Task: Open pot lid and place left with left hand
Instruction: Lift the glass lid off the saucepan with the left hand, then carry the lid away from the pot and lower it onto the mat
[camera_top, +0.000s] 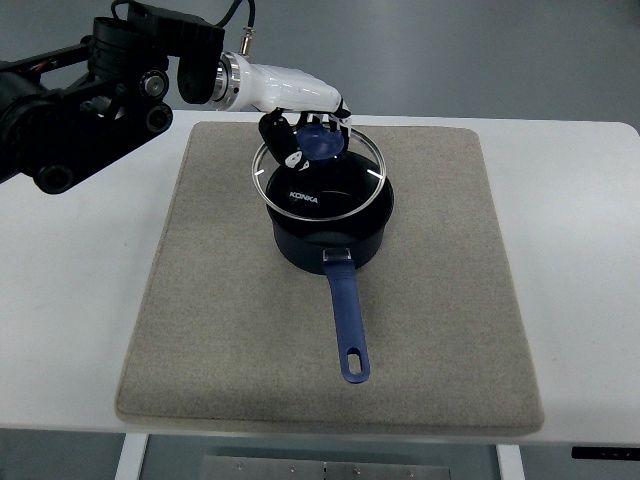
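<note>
My left gripper will let go of the glass lid on the bare mat (211, 208) beside the pot, toward my black forearm. The lid is now tilted above the pot.
A dark blue pot (330, 235) stands on the grey mat (200, 330), its blue handle (347, 320) pointing toward me. A glass lid (325, 185) with a metal rim and a blue knob (320, 143) is tilted above the pot, shifted toward the far side. My left hand (300, 125), white with black fingers, reaches in from the upper left and is shut on the lid's knob. Its fingers hide part of the knob. The right arm is out of sight.
The mat lies on a white table (70, 300). My left arm's black forearm (90, 90) crosses the table's far left corner. Bare mat stretches left of the pot.
</note>
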